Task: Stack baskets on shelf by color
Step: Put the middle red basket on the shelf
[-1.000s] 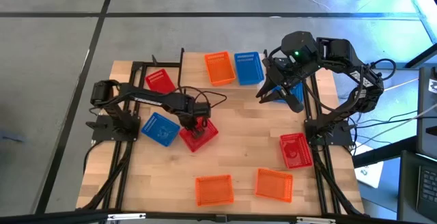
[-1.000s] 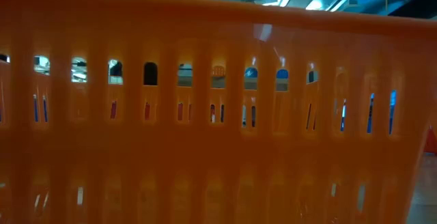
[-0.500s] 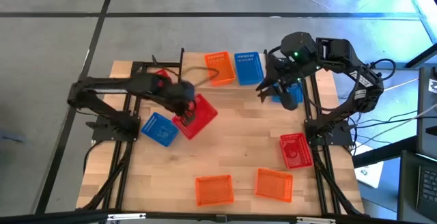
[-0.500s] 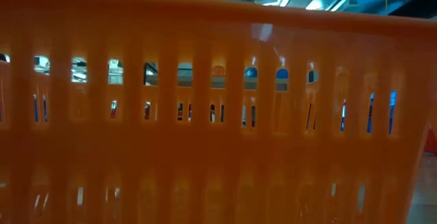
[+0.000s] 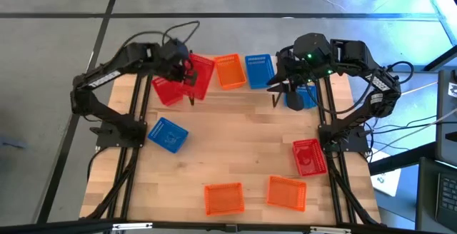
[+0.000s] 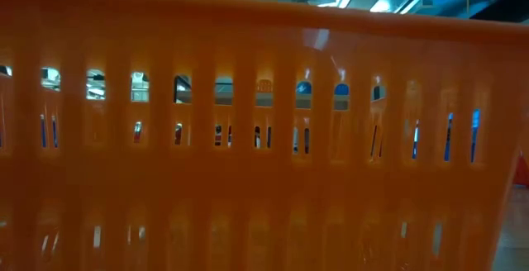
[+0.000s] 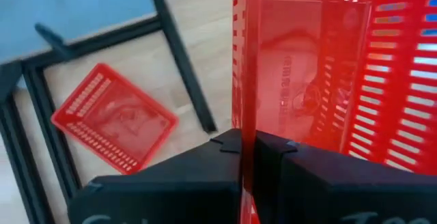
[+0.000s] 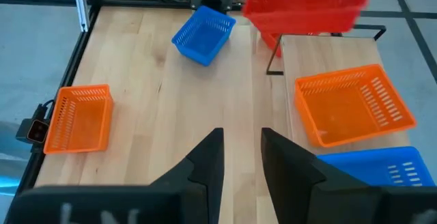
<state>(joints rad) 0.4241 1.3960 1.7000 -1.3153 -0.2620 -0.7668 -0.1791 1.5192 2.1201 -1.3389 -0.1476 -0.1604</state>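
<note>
The red basket will go down on the shelf [image 5: 203, 71] next to the orange basket, set there by my left gripper.
My left gripper [image 5: 188, 72] is shut on a red basket [image 5: 200, 75] held over the far-left part of the shelf [image 8: 328, 46]. A second red basket [image 5: 166, 90] sits on its bottom just left of it and shows below in the left wrist view [image 7: 113, 125]. An orange basket [image 5: 229, 70] and a blue basket [image 5: 259, 70] stand on the shelf. My right gripper [image 8: 242, 149] is open and empty, beside another blue basket [image 5: 300, 96] at the far right. My left gripper [image 7: 247, 145] pinches one side wall of the red basket [image 7: 246, 80], one finger inside and one outside. The fingers come slanting from above. The basket hangs tilted and lifted clear, its inside [image 7: 307, 67] facing the wrist camera.
On the table lie a blue basket [image 5: 168, 134] at the left, a red basket [image 5: 309, 156] at the right, and two orange baskets [image 5: 223, 197] [image 5: 287, 192] near the front edge. An orange basket wall [image 6: 264, 139] fills the low view.
My left gripper has lifted the red basket off the middle of the table and carried it up and toward the far edge, over the shelf beside the other red basket. The basket has turned and tipped on the way.
</note>
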